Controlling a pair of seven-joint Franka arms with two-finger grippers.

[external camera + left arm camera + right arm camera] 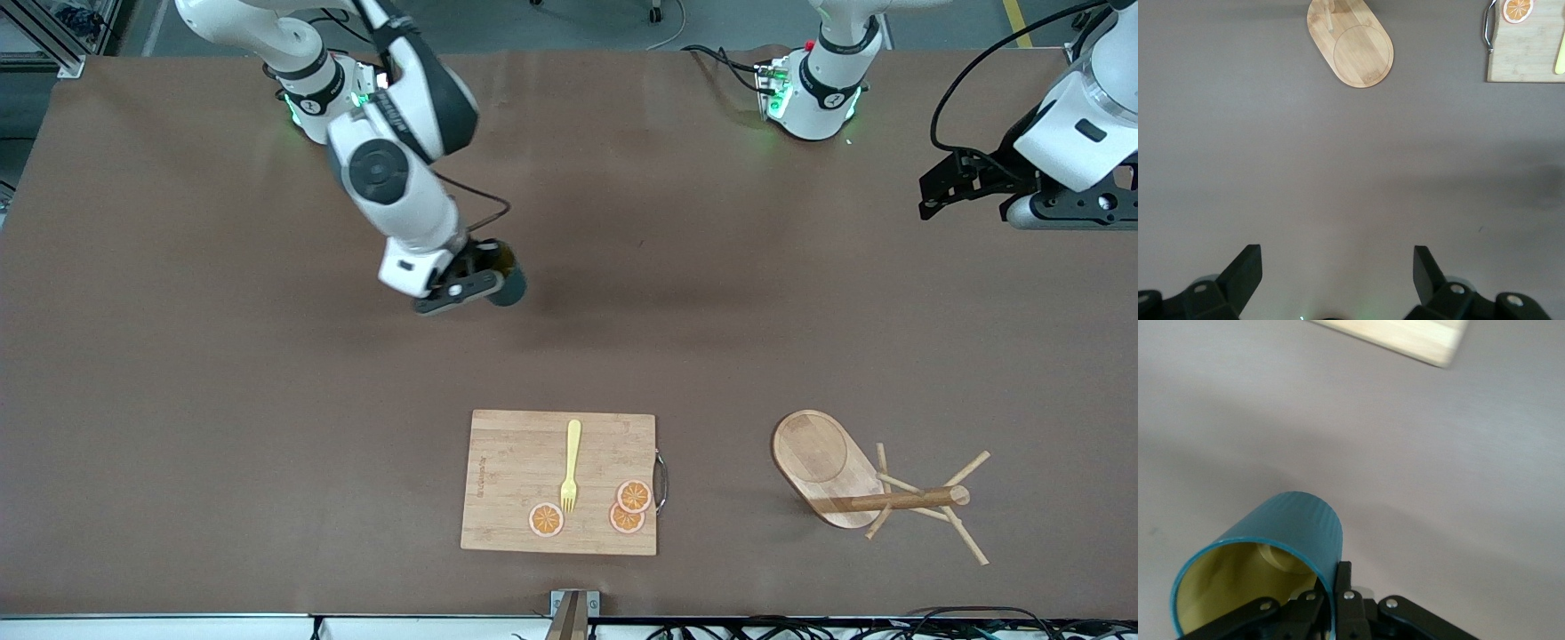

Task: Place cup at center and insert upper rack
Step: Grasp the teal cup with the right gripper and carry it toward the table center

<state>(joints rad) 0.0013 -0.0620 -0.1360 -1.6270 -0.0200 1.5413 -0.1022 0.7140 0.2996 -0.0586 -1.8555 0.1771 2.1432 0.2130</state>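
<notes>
The robot's right gripper will put the cup down on the bare table [602, 300] between the cutting board and the arm bases.
The dark teal cup [509, 286] with a yellow inside is held by my right gripper [484, 269] over bare table, between the right arm's base and the cutting board. In the right wrist view the cup [1288, 533] is tilted and the gripper [1331, 581] is shut on its rim, one finger inside and one outside. The wooden mug tree [836, 467] stands upright on its base near the front edge toward the left arm's end, its post [907, 500] pointing up. Its oval base shows in the left wrist view [1351, 43]. My left gripper [932, 197] [1337, 259] is open, empty and waits over that end of the table.
A rectangular wooden cutting board [516, 462] lies near the front edge at the middle. It carries a yellow fork [571, 464] and three orange slices [627, 507]. The board also shows in the left wrist view [1521, 57] and in the right wrist view [1405, 337].
</notes>
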